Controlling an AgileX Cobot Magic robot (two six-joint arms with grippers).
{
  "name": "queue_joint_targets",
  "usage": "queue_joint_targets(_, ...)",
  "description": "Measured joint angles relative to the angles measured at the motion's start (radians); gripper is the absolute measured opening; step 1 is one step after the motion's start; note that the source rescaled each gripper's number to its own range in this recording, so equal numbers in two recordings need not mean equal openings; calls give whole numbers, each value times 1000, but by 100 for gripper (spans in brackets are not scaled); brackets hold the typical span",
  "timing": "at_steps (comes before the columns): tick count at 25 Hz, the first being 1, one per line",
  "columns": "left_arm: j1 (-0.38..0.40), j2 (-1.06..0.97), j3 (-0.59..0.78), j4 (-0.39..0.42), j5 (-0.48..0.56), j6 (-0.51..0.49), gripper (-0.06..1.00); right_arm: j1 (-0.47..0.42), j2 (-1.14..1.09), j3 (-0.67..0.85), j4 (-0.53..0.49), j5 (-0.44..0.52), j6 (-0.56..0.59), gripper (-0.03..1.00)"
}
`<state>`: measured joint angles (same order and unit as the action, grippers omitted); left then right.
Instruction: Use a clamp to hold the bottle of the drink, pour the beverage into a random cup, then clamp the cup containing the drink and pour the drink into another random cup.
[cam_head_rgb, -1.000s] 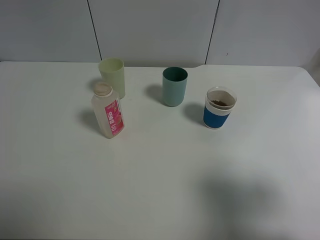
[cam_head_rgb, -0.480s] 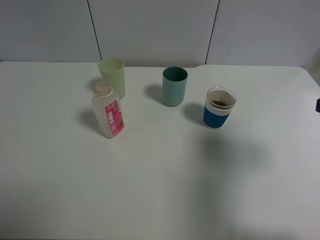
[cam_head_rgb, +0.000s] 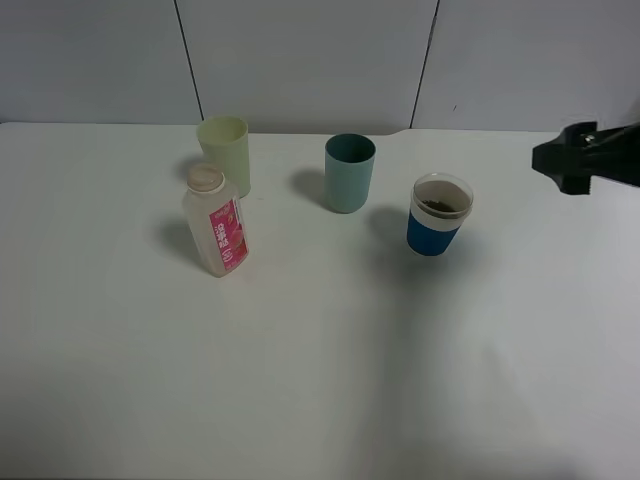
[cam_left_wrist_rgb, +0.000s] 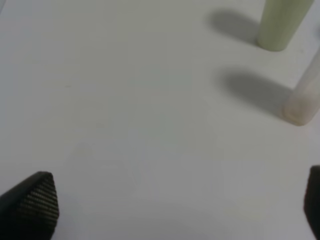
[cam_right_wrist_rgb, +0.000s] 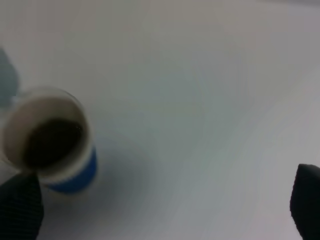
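The robot's right gripper will close on the blue band (cam_head_rgb: 432, 236) (cam_right_wrist_rgb: 80, 176) around the body of the blue-banded cup, because that cup holds the brown drink.
The bottle (cam_head_rgb: 215, 222) stands upright at the left of the white table, its mouth pale and its label pink-red. Brown beverage (cam_head_rgb: 437, 206) lies in the blue-banded whitish cup (cam_head_rgb: 438, 216) at the right. The teal cup (cam_head_rgb: 350, 172) stands between them, farther back. My right gripper (cam_head_rgb: 566, 160) hangs above the table to the right of the blue-banded cup and apart from it. In the right wrist view that cup (cam_right_wrist_rgb: 51, 141) sits by one finger of the open right gripper (cam_right_wrist_rgb: 162, 205). My left gripper (cam_left_wrist_rgb: 172, 207) is open over bare table, with the bottle's base (cam_left_wrist_rgb: 302, 102) ahead.
A pale yellow-green cup (cam_head_rgb: 225, 153) stands just behind the bottle, also seen in the left wrist view (cam_left_wrist_rgb: 280, 24). The white table (cam_head_rgb: 300, 380) ends at a grey panelled wall behind the cups.
My right gripper has come into the head view from the right edge, moving toward the blue-banded cup. The shadow on the table has shifted. Bottle and cups have not moved.
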<state>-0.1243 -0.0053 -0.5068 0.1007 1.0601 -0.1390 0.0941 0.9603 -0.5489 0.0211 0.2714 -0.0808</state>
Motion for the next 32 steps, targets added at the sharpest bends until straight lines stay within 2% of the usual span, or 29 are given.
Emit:
queue_joint_targets(4, 0, 0, 0, 1, 0, 0, 100, 95, 118, 0, -66, -165, 81, 100)
queue_joint_targets(10, 0, 0, 0, 1, 0, 0, 100, 140, 224, 0, -75, -243, 109, 100)
queue_joint_targets(13, 0, 0, 0, 0, 0, 0, 100, 168, 296, 1, -71, -248, 121, 100)
queue_joint_targets(23, 0, 0, 0, 0, 0, 0, 100, 172, 375, 1, -59, -226, 170, 100)
queue_joint_targets(32, 0, 0, 0, 0, 0, 0, 100, 172, 536, 1, -153, -283, 199, 100)
